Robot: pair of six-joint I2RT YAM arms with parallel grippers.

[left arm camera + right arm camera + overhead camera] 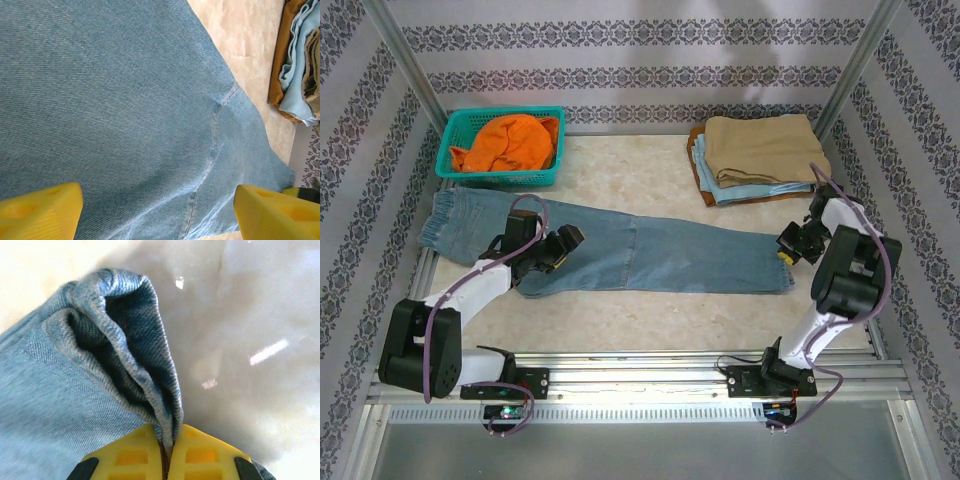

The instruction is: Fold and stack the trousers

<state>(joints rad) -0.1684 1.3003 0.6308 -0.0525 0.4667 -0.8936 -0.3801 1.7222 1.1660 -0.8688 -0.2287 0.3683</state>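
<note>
Next, I let go of the hemmed denim on the trousers' upper legs (566, 239) with my right gripper, by the fingertips of my left gripper.
The trousers (650, 255), faded light-blue jeans, lie stretched left to right across the table. My right gripper (790, 245) is at their right end, and in the right wrist view it (169, 440) is shut on the hemmed edge of the trousers (125, 355), the denim pinched between the yellow fingers (130, 455). My left gripper (563, 250) hovers over the left-middle of the jeans. Its yellow fingertips (45, 210) stand wide apart over the denim (125, 100) with nothing held between them, so it (160, 212) is open.
A teal basket (455, 130) with an orange garment (510, 142) sits at the back left. A stack of folded clothes with tan trousers on top (760, 150) lies at the back right. Metal frame posts and patterned walls enclose the table.
</note>
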